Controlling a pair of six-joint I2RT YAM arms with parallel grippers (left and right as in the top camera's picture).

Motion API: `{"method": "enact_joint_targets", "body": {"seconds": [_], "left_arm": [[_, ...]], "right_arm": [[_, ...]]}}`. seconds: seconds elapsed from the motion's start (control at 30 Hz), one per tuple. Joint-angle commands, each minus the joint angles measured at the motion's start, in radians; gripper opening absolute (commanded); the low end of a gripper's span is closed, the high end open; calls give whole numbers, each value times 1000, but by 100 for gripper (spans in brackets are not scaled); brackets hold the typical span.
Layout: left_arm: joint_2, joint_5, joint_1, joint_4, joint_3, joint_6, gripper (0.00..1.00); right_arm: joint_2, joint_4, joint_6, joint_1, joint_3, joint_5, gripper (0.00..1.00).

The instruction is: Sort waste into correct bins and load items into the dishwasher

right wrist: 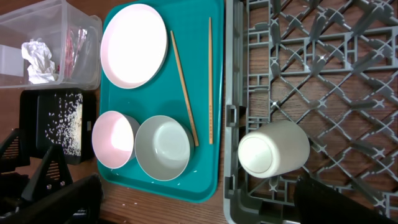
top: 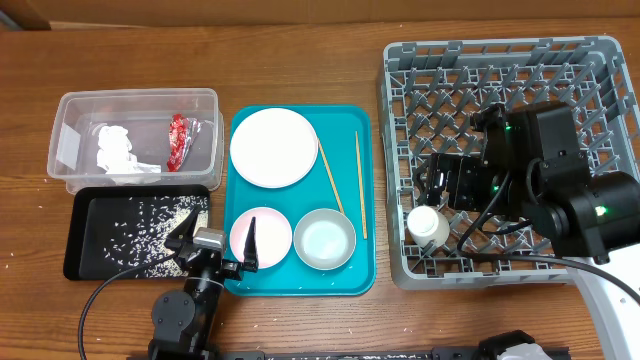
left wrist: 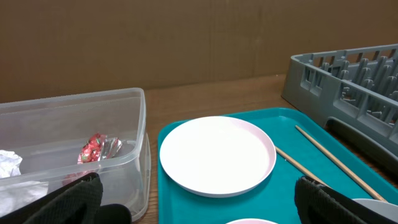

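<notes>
My right gripper moves to the grey bowl next and closes on the bowl's rim [top: 354, 234] [right wrist: 192, 148] on the side that faces the grey rack.
The clear tub [top: 70, 110] holds the white napkin [top: 115, 148] and the red-and-white wrapper [top: 179, 140]; both also show in the left wrist view, the wrapper [left wrist: 94, 148] beside the napkin [left wrist: 7, 163]. The black tray [top: 90, 255] carries scattered rice grains [top: 150, 215]. The teal tray [top: 345, 275] holds the pale plate [top: 272, 147], pink bowl [top: 270, 228], grey bowl [top: 324, 240] and two chopsticks [top: 359, 180]. The white cup [top: 428, 224] sits in the grey rack [top: 600, 60] at its front left corner. My left gripper [top: 218, 240] is open and empty by the pink bowl. My right gripper [top: 445, 185] is open and empty above the cup [right wrist: 273, 155].
The rack's left wall [right wrist: 231, 93] borders the teal tray [right wrist: 211, 180]. A brown cardboard wall [left wrist: 186, 37] stands behind the table. A few loose rice grains lie on the teal tray's front edge and on the wood in front of it.
</notes>
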Motion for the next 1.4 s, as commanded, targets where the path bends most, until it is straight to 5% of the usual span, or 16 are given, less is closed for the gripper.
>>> {"method": "enact_joint_targets", "body": {"seconds": [0.0, 1.37], "left_arm": [[-5, -7, 5, -2, -3, -8, 100], [-5, -7, 5, -2, -3, -8, 100]], "right_arm": [[-7, 7, 2, -1, 2, -13, 100], [22, 59, -55, -1, 2, -147, 100]]}}
